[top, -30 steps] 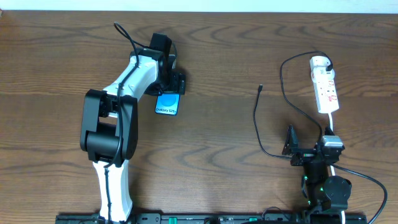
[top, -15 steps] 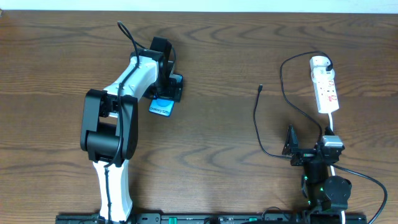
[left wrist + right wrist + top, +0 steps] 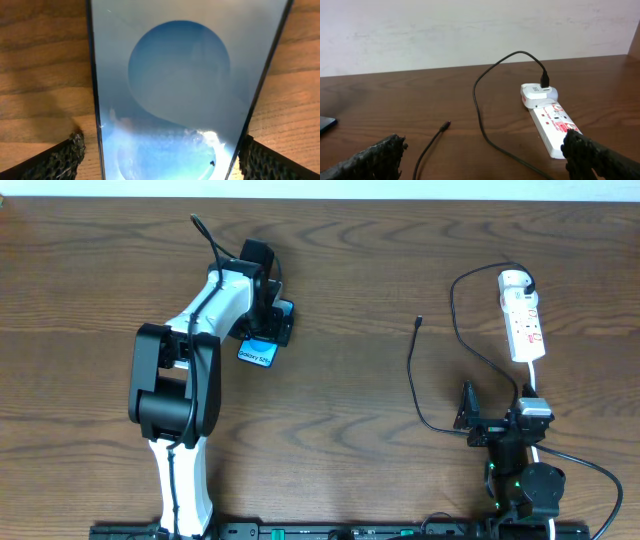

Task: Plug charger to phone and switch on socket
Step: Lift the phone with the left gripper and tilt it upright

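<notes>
My left gripper has the phone crooked between its open fingers, with a gap at one long edge. I should close it and grip both edges (image 3: 247, 120) before I lift the phone.
The phone (image 3: 257, 353), blue-screened with a white text band, is at the back left, turned slightly askew. My left gripper (image 3: 268, 330) is open around its sides. In the left wrist view the phone (image 3: 180, 95) fills the middle between the fingers of that gripper (image 3: 160, 162). The charger cable tip (image 3: 418, 321) lies free on the table, and its plug (image 3: 527, 280) sits in the rounded end of the white socket strip (image 3: 522, 320). My right gripper (image 3: 498, 418) is open and empty near the front, in front of the tip (image 3: 447, 124) and the socket (image 3: 550, 120).
The black cable (image 3: 452, 330) loops from the strip down toward my right arm. The strip's white cord (image 3: 535, 385) runs to the front right. A wide stretch of wooden table (image 3: 350, 380) lies between phone and cable tip.
My left gripper has rotated and shifted slightly left and forward. The phone has turned with it. The right arm, cable and socket have not moved.
</notes>
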